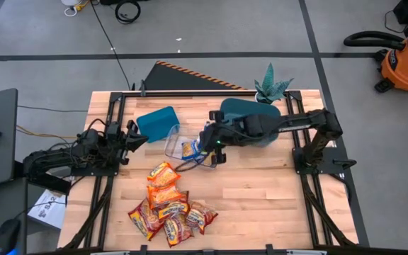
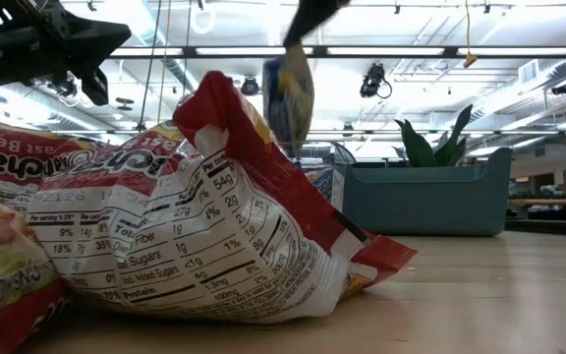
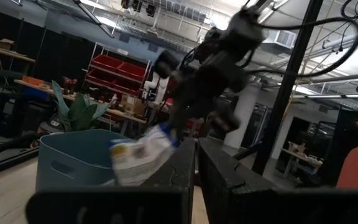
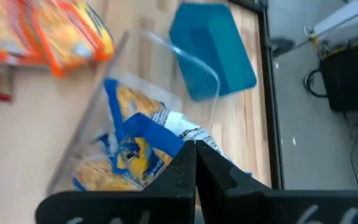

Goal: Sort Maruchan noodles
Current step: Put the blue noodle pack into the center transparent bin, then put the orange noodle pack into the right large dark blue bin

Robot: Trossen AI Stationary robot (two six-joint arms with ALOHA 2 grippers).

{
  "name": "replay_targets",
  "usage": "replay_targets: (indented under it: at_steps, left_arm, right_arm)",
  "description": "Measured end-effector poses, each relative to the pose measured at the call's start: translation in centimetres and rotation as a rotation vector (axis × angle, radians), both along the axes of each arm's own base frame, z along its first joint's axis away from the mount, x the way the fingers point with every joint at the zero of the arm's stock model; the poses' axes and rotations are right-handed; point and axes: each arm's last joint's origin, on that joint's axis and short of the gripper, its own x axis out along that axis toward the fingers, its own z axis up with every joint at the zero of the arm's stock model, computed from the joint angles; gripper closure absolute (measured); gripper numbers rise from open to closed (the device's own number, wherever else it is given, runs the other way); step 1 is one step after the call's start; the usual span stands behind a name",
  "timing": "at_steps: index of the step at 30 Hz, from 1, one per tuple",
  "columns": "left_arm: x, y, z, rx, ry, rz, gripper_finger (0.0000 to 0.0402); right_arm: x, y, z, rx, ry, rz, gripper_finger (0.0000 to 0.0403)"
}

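Note:
My right gripper is holding a noodle packet. Next, I let go of it inside the clear plastic tray [image 1: 201,153] [image 4: 122,157], with the other blue-and-yellow packet.
My right gripper [image 1: 207,147] [image 4: 196,146] hovers over the clear plastic tray [image 1: 171,144] at mid-table, shut on a blue-and-yellow noodle packet [image 4: 148,134] [image 2: 291,93]. Another blue-and-yellow packet [image 4: 101,174] lies inside the tray. A pile of orange and red-and-yellow packets [image 1: 167,205] lies flat on the wood near the front edge; in the low view it fills the foreground [image 2: 165,236]. My left gripper [image 1: 134,139] [image 3: 196,158] waits left of the tray, beside a tipped teal bin [image 1: 158,122], its fingers shut and empty. My right gripper pinches the blue-and-yellow packet between its two fingers at one end [image 4: 182,134], coming from above and slanting from the table's right. The packet [image 2: 291,98] is lifted clear and hangs below the fingers, over the clear tray.
A second teal bin [image 1: 250,117] stands upright at the far side behind my right arm, with a potted plant [image 1: 271,88] beyond it. Bare wood [image 1: 261,191] stretches right of the packet pile. Black frame rails [image 1: 310,191] run along both table sides.

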Motion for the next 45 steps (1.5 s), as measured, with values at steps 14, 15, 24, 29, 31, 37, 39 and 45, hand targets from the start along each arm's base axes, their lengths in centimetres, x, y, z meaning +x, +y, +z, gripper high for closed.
replay_targets:
  at_steps: [14, 15, 24, 29, 31, 37, 39, 45]
  left_arm:
    - [0.0, 0.0, 0.0, 0.0, 0.0, 0.0, 0.0377]
    - [0.0, 0.0, 0.0, 0.0, 0.0, 0.0, 0.0377]
    - [0.0, 0.0, 0.0, 0.0, 0.0, 0.0, 0.0377]
    - [0.0, 0.0, 0.0, 0.0, 0.0, 0.0, 0.0377]
    - [0.0, 0.0, 0.0, 0.0, -0.001, 0.0, 0.0377]
    - [0.0, 0.0, 0.0, -0.001, 0.003, 0.0, 0.0377]
    - [0.0, 0.0, 0.0, 0.0, 0.001, 0.0, 0.0377]
    - [0.0, 0.0, 0.0, 0.0, 0.0, 0.0, 0.0377]
  right_arm:
    - [1.1, -4.3, -2.6, 0.296, 0.038, 0.123, 0.0396]
    - [1.4, -4.4, -3.3, 0.316, 0.052, 0.132, 0.0396]
    - [4.6, -5.1, -8.9, 0.333, 0.073, 0.137, 0.0387]
    - [6.2, -5.0, -10.5, 0.378, 0.015, 0.19, 0.0369]
    - [6.5, -5.0, -11.2, 0.401, 0.025, 0.205, 0.0358]
    - [6.3, -4.9, -10.4, 0.436, 0.001, 0.218, 0.0317]
    - [5.9, -4.8, -9.1, 0.442, -0.035, 0.217, 0.0304]
    - [4.2, -4.2, -5.2, 0.449, -0.113, 0.223, 0.0267]
